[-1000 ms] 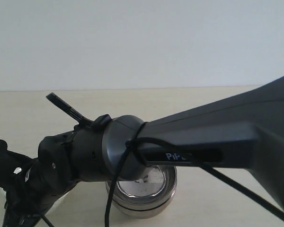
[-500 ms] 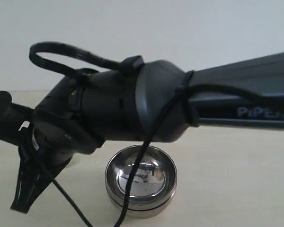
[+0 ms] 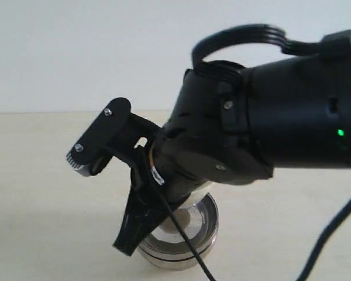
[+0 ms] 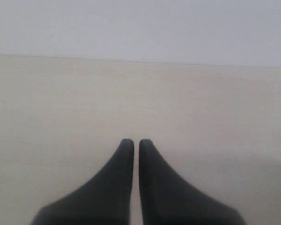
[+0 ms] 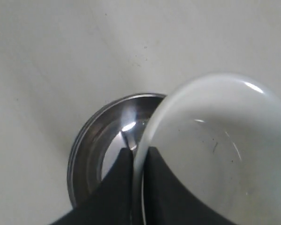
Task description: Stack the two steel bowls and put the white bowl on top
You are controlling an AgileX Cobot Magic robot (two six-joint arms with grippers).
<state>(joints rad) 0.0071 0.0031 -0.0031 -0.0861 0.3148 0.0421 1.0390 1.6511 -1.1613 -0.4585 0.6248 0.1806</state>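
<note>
My right gripper is to release the white bowl, now tilted over the steel bowls, inside the shiny hollow of the nested steel bowls [image 3: 171, 238] [image 5: 133, 161].
The two steel bowls [image 3: 184, 250] sit nested, one inside the other, near the table's front edge, and two rims show on the outside. From the right wrist view I see their shiny inside [image 5: 91, 150] below my right gripper [image 5: 137, 151]. That gripper is shut on the rim of the white bowl [image 5: 215, 140], which hangs tilted over the steel bowls and covers part of them. In the exterior view the right arm hides the white bowl, and one dark finger [image 3: 130, 233] reaches down beside the steel rim. My left gripper [image 4: 136, 142] is shut with nothing in it, above bare table.
The pale beige table [image 3: 41, 193] runs back to a plain light wall [image 3: 105, 52]. The bulky right arm [image 3: 269, 123] with its cable fills the right and middle of the exterior view.
The right arm has swung rightward across the exterior view. Its gripper, with the white bowl, has moved from the left side to above the steel bowls.
</note>
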